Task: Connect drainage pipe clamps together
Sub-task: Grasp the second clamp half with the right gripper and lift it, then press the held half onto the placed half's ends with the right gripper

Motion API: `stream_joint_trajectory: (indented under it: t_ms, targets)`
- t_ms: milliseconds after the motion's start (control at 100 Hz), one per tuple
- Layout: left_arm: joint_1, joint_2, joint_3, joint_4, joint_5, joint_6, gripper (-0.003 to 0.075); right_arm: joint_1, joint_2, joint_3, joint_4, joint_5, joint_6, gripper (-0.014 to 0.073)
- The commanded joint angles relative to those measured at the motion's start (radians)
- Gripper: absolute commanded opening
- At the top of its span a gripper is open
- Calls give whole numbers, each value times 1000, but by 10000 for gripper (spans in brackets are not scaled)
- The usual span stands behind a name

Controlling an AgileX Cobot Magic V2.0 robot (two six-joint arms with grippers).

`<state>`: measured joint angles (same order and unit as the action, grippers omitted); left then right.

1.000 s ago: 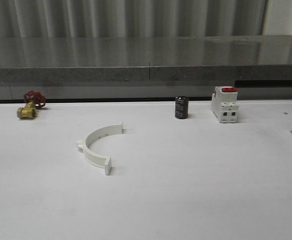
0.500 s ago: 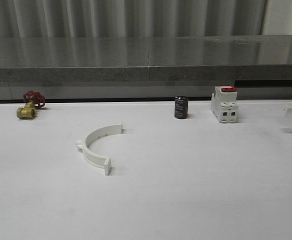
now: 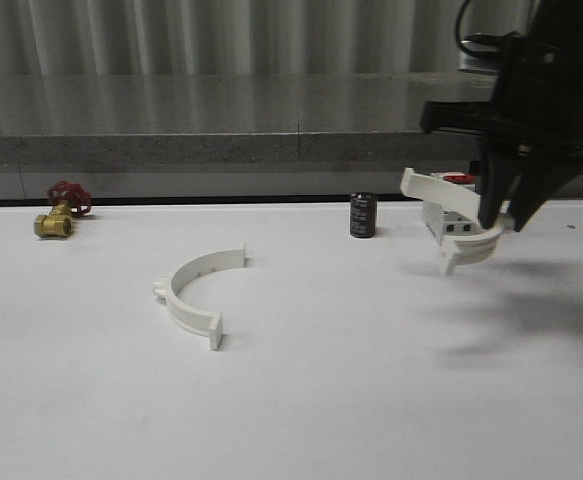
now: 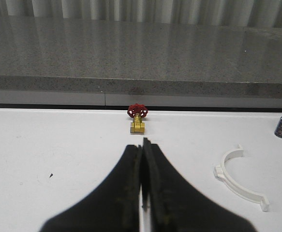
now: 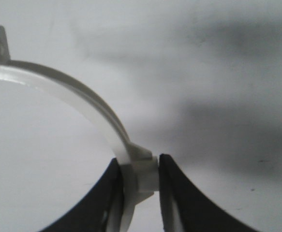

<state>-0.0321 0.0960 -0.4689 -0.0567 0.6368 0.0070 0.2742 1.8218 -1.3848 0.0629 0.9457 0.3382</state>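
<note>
Next, I release the second clamp with my right gripper on the table (image 3: 287,298), against the lying clamp's open side.
One white half-ring drainage pipe clamp (image 3: 196,290) lies flat on the white table left of centre, also seen in the left wrist view (image 4: 238,177). The second clamp (image 3: 468,250) hangs in the air at the right, in front of the breaker. My right gripper (image 3: 504,218) is shut on the lug at the middle of its arc. In the right wrist view the clamp's arc (image 5: 82,101) curves away from the right gripper (image 5: 140,174), whose fingers press the lug from both sides. My left gripper (image 4: 143,147) is shut and empty above the table, well apart from the lying clamp.
A brass valve with a red handle (image 3: 59,210) sits at the back left of the table, also seen ahead of the left gripper (image 4: 137,119). A small black cylinder (image 3: 362,215) and a white red-topped breaker (image 3: 436,218) stand at the back. A grey ledge (image 3: 271,140) runs behind the table.
The right arm has come in from the right edge with the second clamp, carrying it leftward and above the table. The lying clamp has not moved.
</note>
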Motion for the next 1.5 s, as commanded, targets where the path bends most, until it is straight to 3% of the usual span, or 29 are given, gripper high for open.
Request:
stream_joint_trajectory:
  t_ms: [0, 200, 440, 760, 1330, 1490]
  targets:
    - [1, 11, -25, -4, -75, 1, -21, 46, -49, -34, -2, -17, 69, -50]
    - [1, 11, -25, -4, -75, 1, -21, 115, 3, -67, -8, -33, 166, -50]
    - [1, 11, -25, -4, -75, 1, -21, 217, 109, -167, -120, -17, 414, -50]
    - [1, 11, -25, -4, -75, 1, -21, 303, 236, -321, -156, 56, 419, -50]
    - [1, 11, -25, -4, -75, 1, -21, 335, 368, -490, -155, 119, 450, -50]
    - [1, 11, -25, -4, -75, 1, -21, 335, 372, -495, -152, 109, 450, 2]
